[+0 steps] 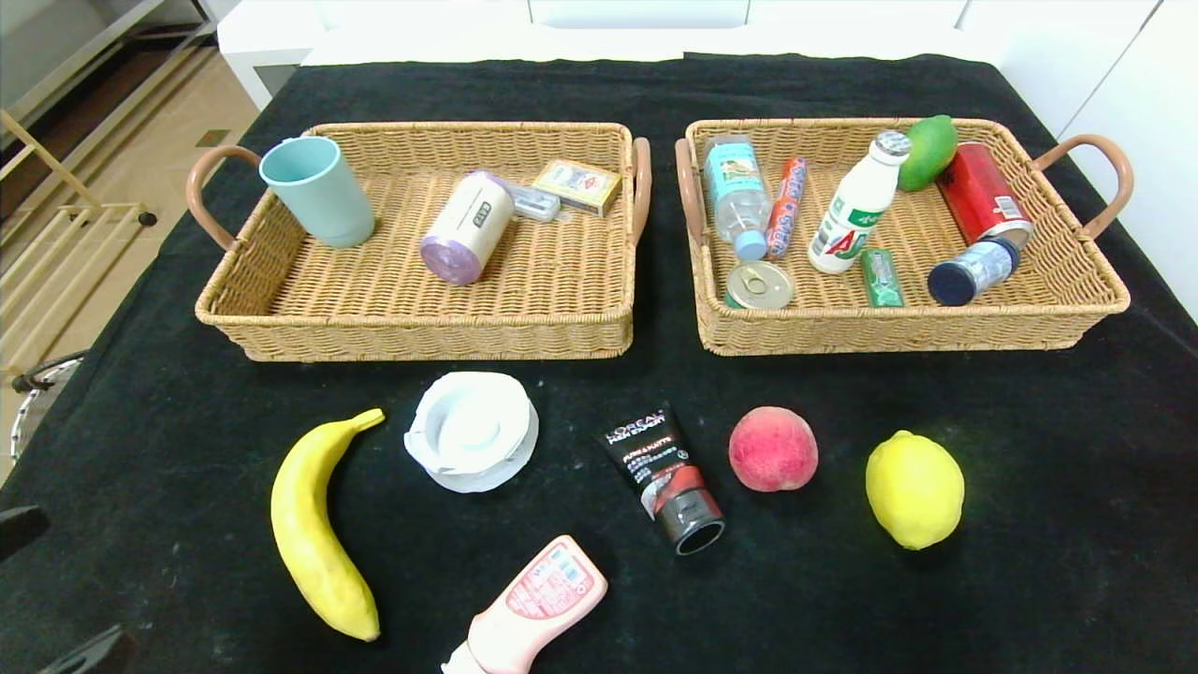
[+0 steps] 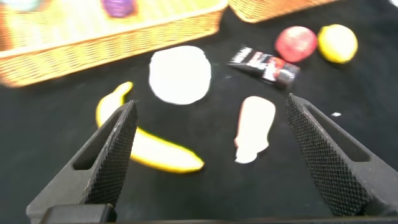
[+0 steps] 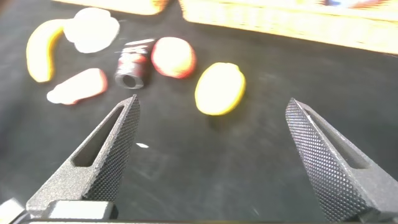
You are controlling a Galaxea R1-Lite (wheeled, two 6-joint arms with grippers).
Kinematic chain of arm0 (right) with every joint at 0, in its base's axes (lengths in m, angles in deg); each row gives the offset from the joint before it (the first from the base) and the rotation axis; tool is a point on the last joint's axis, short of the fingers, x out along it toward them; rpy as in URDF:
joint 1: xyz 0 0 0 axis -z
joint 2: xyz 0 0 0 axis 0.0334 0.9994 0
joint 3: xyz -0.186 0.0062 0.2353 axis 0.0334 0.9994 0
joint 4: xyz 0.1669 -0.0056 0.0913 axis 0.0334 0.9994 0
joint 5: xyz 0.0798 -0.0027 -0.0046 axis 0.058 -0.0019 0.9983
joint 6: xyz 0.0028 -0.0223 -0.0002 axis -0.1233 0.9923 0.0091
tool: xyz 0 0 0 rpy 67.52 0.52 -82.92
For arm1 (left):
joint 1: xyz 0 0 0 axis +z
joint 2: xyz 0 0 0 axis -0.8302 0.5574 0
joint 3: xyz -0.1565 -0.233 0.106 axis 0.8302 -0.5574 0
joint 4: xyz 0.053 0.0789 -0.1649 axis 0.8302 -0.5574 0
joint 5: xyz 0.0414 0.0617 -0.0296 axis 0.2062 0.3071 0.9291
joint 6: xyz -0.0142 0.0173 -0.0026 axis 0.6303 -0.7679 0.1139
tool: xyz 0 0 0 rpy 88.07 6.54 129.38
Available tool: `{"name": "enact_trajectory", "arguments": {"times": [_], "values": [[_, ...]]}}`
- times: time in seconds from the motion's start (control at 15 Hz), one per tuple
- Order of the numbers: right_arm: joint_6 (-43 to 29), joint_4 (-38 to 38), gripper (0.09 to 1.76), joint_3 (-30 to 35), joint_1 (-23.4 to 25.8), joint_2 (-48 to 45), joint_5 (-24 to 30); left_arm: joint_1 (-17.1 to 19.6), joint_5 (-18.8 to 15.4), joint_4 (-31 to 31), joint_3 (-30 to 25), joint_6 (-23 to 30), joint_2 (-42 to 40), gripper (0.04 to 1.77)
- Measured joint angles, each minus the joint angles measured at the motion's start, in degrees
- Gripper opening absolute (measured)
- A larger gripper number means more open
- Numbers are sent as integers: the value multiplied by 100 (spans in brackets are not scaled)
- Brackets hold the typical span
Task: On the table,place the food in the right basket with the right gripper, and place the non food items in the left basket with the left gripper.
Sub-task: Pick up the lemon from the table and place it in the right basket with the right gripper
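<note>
The yellow lemon beside the peach is next for my right gripper, which should go there and close on the lemon's wide middle [image 1: 915, 493] [image 3: 220, 90].
On the black table [image 1: 1029, 524], in front of both baskets, lie a banana [image 1: 314, 524], a white round container [image 1: 473, 431], a black-and-red tube [image 1: 660, 473], a peach [image 1: 772, 449], a lemon [image 1: 914, 489] and a pink bottle [image 1: 533, 608]. My left gripper [image 2: 210, 99] hangs open above the near edge, with the banana [image 2: 149, 149] and pink bottle [image 2: 255, 127] ahead of its fingers. My right gripper [image 3: 212, 99] is open too, above bare cloth, and the lemon [image 3: 219, 88] lies just beyond its tips. Neither holds anything.
The left basket [image 1: 412, 332] holds a blue cup [image 1: 318, 190], a purple-lidded canister [image 1: 466, 227] and a small box. The right basket [image 1: 898, 328] holds bottles, cans and a green mango [image 1: 928, 150]. Bare cloth runs along the front right.
</note>
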State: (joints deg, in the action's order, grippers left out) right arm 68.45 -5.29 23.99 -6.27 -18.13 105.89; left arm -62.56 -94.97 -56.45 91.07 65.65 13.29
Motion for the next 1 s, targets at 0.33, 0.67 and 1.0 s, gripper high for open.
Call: {"name": "enact_trajectory", "arguments": {"times": [0.33, 0.67, 1.0], "values": [[-127, -511, 171, -496, -1488, 1243, -914, -1261, 119, 90, 802, -189, 1390, 172], [-143, -1131, 171, -608, -2285, 2304, -1570, -1991, 279, 118, 1524, -189, 2281, 172], [-144, -1123, 171, -758, -2533, 2812, -1985, -2102, 325, 134, 1445, -121, 2587, 172]]}}
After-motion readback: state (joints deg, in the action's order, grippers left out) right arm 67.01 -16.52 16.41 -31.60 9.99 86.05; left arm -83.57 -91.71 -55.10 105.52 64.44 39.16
